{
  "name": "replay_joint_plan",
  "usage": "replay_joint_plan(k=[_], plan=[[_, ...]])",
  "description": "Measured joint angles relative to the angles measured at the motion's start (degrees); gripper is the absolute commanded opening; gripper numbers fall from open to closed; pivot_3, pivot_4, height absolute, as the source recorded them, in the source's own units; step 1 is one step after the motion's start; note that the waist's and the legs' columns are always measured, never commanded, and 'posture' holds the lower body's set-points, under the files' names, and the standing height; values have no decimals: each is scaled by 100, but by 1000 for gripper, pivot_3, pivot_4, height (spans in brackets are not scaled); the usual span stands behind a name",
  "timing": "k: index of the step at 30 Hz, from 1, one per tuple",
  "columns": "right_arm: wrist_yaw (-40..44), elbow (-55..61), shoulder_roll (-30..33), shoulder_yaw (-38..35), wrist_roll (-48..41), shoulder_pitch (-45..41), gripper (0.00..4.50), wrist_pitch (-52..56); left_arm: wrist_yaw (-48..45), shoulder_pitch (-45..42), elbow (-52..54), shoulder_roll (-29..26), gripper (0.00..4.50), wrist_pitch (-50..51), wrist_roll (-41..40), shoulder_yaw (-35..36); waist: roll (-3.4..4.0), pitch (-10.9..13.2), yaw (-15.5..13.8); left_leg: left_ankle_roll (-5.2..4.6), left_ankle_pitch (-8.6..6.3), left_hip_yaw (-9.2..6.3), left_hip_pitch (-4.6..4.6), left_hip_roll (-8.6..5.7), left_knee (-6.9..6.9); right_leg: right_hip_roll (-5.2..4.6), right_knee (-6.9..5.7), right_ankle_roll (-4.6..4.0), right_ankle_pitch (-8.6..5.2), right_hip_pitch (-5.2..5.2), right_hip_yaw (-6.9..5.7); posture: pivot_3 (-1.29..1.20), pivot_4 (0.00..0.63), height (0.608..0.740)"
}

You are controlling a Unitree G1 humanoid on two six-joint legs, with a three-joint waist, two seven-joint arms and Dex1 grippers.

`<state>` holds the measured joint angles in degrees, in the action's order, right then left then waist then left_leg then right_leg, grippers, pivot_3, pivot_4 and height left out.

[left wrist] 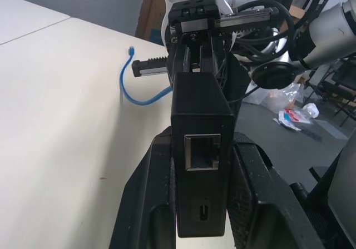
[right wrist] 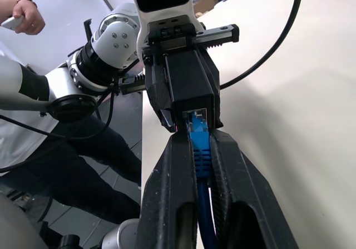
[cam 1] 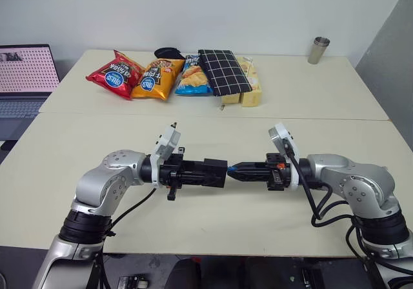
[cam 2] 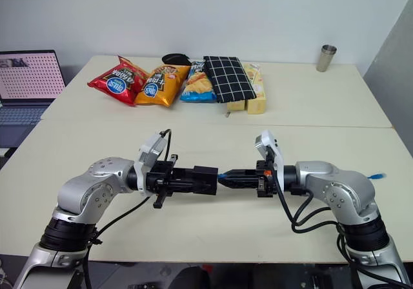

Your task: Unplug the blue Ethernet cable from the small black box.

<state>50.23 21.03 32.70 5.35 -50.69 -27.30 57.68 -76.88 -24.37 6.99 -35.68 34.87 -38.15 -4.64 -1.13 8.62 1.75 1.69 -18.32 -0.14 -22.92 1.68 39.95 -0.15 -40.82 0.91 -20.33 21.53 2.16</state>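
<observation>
The plug end of the blue Ethernet cable, still plugged into the black box, will go down on the table (cam 1: 252,129) from my right gripper, just below the seam, facing the yellow pack.
The small black box (cam 1: 216,171) hangs above the table's front middle, with my left gripper (cam 1: 195,171) shut on its sides. In the left wrist view the box (left wrist: 201,149) shows an empty port facing the camera. The blue Ethernet cable (right wrist: 200,154) is plugged into the opposite side of the box (right wrist: 189,85). My right gripper (right wrist: 200,140) comes in level from the right, and its fingers (right wrist: 172,177) press on the cable just behind the plug. The cord's slack loops over the table's right side (left wrist: 136,96), and its free end (cam 2: 377,175) shows there.
Several snack bags (cam 1: 155,77), a black checked pouch (cam 1: 222,71) and a yellow pack (cam 1: 250,82) lie at the table's back. A metal cup (cam 1: 318,49) stands back right. A laptop (cam 1: 22,76) sits off to the left. A person's hand (right wrist: 22,15) shows beyond the arms.
</observation>
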Motion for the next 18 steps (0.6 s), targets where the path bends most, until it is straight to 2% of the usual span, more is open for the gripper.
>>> replay_joint_plan(k=[18], plan=[[114,3,183,60,36,-11,36,52,78,173,128,-74,777,16,-29,27,-1,0,-1,-1,-1,0,0,0,0,0,1,0,0,0,0,0,150,740]])
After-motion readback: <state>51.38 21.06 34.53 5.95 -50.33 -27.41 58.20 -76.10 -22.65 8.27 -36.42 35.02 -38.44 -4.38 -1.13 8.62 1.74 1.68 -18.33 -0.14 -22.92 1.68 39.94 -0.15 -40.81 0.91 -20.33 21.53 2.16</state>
